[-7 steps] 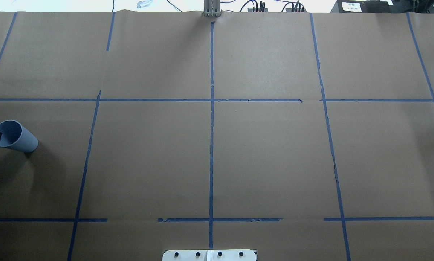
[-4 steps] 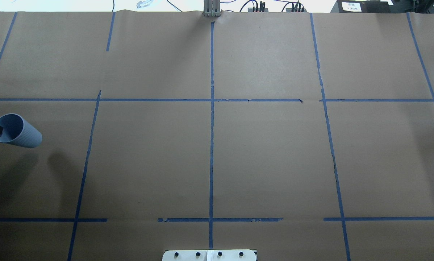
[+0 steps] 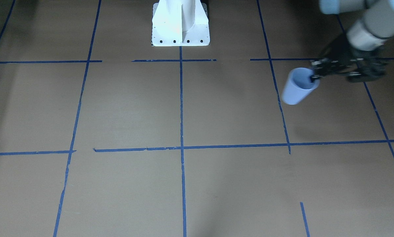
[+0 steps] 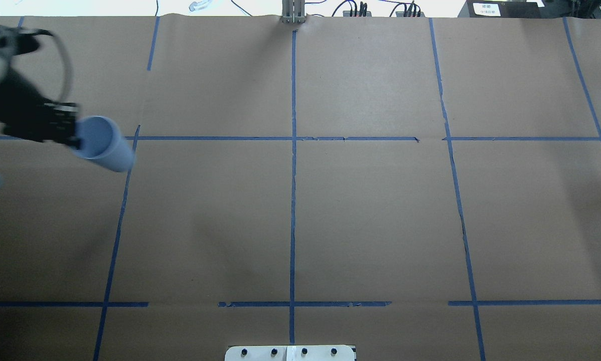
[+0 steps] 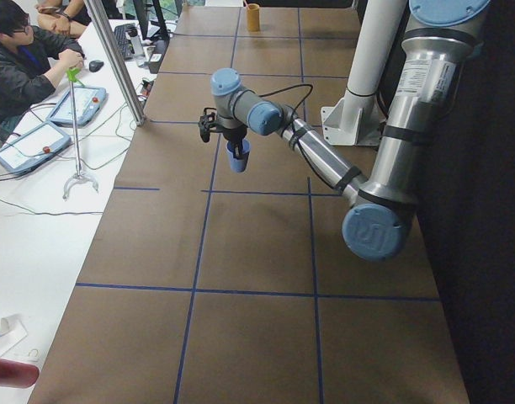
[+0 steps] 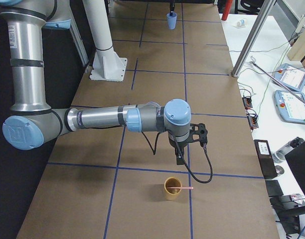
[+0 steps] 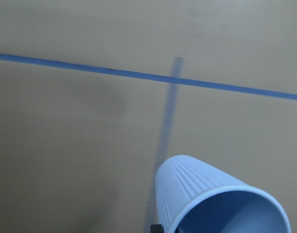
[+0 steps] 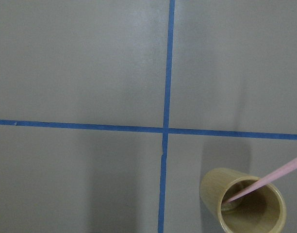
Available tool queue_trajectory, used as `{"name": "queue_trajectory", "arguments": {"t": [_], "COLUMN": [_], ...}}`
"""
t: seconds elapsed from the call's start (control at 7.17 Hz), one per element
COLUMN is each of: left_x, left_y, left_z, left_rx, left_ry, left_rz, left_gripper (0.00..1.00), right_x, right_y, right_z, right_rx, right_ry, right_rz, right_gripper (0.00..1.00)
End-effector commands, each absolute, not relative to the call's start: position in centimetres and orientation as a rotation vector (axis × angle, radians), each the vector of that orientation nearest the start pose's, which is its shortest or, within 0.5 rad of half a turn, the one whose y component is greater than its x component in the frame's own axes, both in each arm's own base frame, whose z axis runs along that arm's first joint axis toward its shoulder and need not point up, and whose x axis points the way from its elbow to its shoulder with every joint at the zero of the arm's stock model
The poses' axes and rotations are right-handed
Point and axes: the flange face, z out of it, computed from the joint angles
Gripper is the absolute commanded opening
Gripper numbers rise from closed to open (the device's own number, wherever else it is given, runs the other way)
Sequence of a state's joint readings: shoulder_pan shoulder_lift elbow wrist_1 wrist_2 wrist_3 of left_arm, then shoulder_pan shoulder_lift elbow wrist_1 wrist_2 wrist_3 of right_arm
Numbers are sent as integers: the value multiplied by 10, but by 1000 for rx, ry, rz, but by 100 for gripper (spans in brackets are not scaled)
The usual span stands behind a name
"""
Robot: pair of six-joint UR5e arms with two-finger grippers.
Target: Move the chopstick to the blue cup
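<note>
Next, my left gripper lets go of the blue cup on the middle blue tape line (image 3: 181, 112), between that line's crossings.
My left gripper (image 4: 76, 136) is shut on the rim of the blue cup (image 4: 106, 146), one finger inside and one outside. It holds the cup upright above the brown table, as the left view shows for gripper (image 3: 313, 77) and cup (image 3: 296, 88). The ribbed cup fills the lower right of the left wrist view (image 7: 216, 199). One pink chopstick (image 8: 270, 182) leans in a tan bamboo cup (image 8: 243, 206) at the table's right end. My right gripper (image 6: 178, 158) hovers just above that tan cup (image 6: 172, 189); I cannot tell whether it is open or shut.
Blue tape lines grid the brown paper table. The white robot base (image 3: 180, 33) stands at the table's near middle edge. An operator (image 5: 22, 59) sits at a side desk with tablets, beyond a metal post (image 5: 114, 59).
My left gripper has lifted the blue cup off the table at the left edge. It has carried it farther from the robot and toward the table's middle.
</note>
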State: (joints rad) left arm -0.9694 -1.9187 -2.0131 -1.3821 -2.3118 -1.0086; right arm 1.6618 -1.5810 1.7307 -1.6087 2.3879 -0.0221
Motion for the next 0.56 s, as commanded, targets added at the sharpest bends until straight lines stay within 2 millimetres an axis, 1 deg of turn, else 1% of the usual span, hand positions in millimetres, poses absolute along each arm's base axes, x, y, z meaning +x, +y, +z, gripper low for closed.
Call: {"name": "queue_trajectory", "arguments": {"t": [0.0, 0.14, 0.28, 0.42], "left_x": [395, 437, 467, 505], "left_y": [-483, -483, -488, -495], "left_z": [176, 144, 129, 129], "left_rx": [-182, -215, -198, -184], "left_ry": [896, 899, 909, 936], "left_rz": [-262, -261, -245, -239], "left_gripper": [0, 0, 0, 0], "right_x": [104, 104, 104, 103], "right_y": [-480, -477, -477, -477], "right_z": [589, 593, 593, 592], "right_rx": [144, 134, 132, 133], "right_ry": [-810, -812, -817, -828], "right_rz": [25, 30, 31, 32], "right_gripper": [100, 100, 100, 100]}}
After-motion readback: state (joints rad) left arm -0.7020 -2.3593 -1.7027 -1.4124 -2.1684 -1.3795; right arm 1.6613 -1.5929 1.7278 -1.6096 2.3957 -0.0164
